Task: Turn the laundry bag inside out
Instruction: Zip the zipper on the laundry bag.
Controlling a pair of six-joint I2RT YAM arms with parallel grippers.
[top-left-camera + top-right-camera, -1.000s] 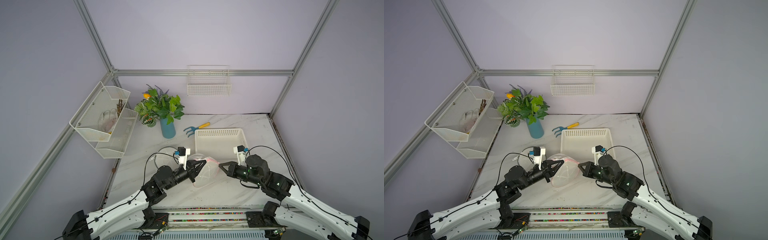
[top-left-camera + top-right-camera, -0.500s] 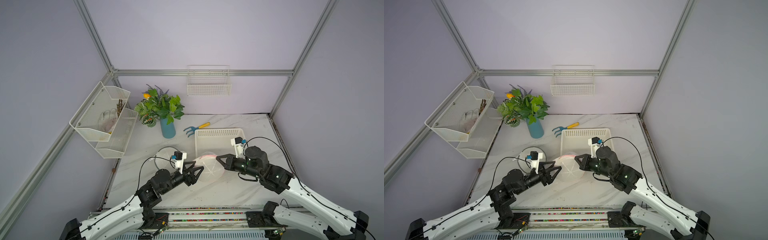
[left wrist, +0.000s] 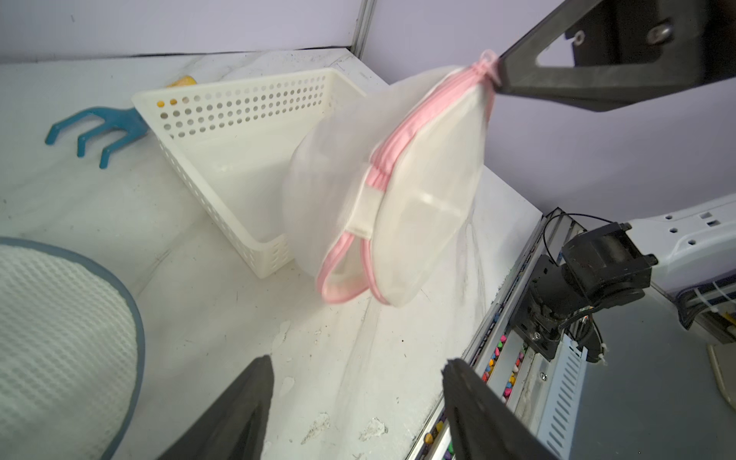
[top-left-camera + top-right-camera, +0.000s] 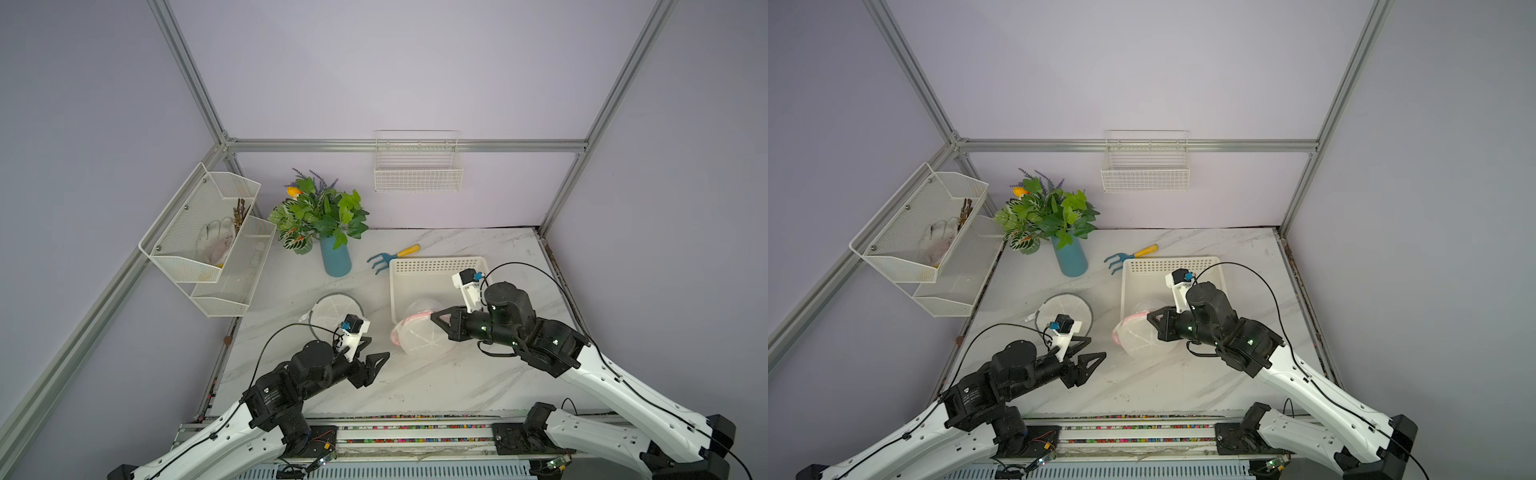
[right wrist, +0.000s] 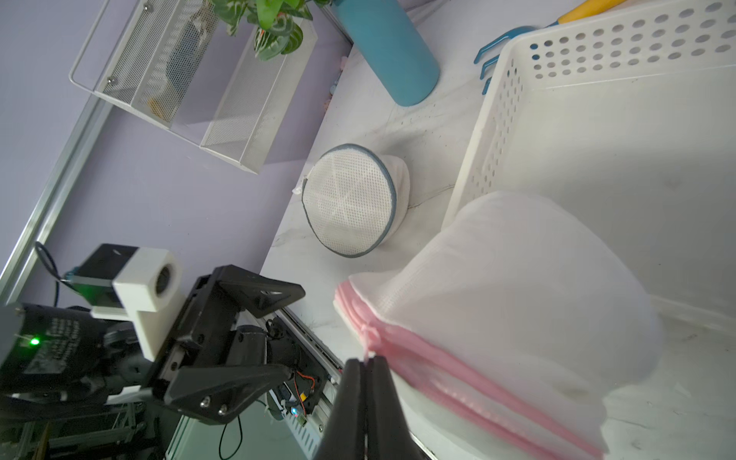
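Observation:
I see the laundry bag's pink trim droop from my right gripper with its far end loose, so I should pinch the trim further down (image 3: 378,177) with my left gripper and stretch it.
The laundry bag (image 4: 419,334) (image 4: 1140,338) is white mesh with pink trim. It hangs by its pink edge from my right gripper (image 4: 435,318) (image 4: 1151,318) (image 5: 366,360), which is shut on that trim, at the near corner of the white basket. The bag's round panel and loose pink rim (image 3: 418,191) face the left wrist camera, and its body bulges away in the right wrist view (image 5: 517,286). My left gripper (image 4: 377,350) (image 4: 1096,348) (image 3: 357,360) is open and empty, a short way left of the bag, over bare marble.
A second round mesh bag with grey trim (image 4: 334,309) (image 5: 350,199) lies behind the left gripper. The white perforated basket (image 4: 436,266) stands behind the held bag. A blue rake (image 4: 390,258), a blue vase with a plant (image 4: 335,257), wire shelves (image 4: 208,241) and a wall basket (image 4: 417,174) stand further back.
My left gripper has let go of the bag, opened and drawn back to the front left. The right gripper has carried the bag back toward the basket.

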